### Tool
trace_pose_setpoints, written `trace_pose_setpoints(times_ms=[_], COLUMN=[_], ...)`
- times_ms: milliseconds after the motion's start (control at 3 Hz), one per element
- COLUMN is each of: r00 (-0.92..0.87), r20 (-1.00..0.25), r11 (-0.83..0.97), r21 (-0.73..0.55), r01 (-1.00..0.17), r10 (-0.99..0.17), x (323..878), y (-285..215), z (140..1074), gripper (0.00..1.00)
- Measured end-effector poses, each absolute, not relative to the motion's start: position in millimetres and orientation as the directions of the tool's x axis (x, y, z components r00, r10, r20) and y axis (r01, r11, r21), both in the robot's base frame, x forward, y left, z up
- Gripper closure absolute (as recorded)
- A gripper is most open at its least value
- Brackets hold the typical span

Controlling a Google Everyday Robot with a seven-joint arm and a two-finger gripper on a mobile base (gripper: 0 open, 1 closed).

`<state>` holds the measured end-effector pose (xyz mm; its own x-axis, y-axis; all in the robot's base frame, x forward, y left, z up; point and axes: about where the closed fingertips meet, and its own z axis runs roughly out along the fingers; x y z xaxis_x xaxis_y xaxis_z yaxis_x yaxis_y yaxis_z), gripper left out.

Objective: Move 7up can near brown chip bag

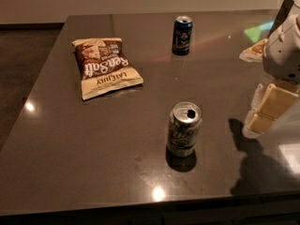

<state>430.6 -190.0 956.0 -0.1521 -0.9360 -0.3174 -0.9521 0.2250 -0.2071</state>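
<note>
Next, my gripper will go to the upper half of the 7up can [184,129] and close there, just below the can's shiny top.
The 7up can [183,128] stands upright on the dark table, a little right of the middle and near the front. It is silver-white with green script and a shiny opened top. The brown chip bag [104,65] lies flat at the back left, well apart from the can. My gripper [268,110] hangs at the right edge of the view, to the right of the 7up can and apart from it, above the table. It holds nothing that I can see.
A dark blue can [182,35] stands upright at the back middle. The pale shape at the back right is one of my gripper's fingers. The table's front edge [140,209] runs close below the 7up can.
</note>
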Motion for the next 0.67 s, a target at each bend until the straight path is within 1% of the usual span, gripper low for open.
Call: trace_pose_setpoints(times_ms=[667], r00=[-0.104], r20=[-0.461], r11=[0.192], r21=[-0.148], r01=[-0.970], r10=[-0.881], x=[419], y=[-141], z=[923], gripper=[0.00])
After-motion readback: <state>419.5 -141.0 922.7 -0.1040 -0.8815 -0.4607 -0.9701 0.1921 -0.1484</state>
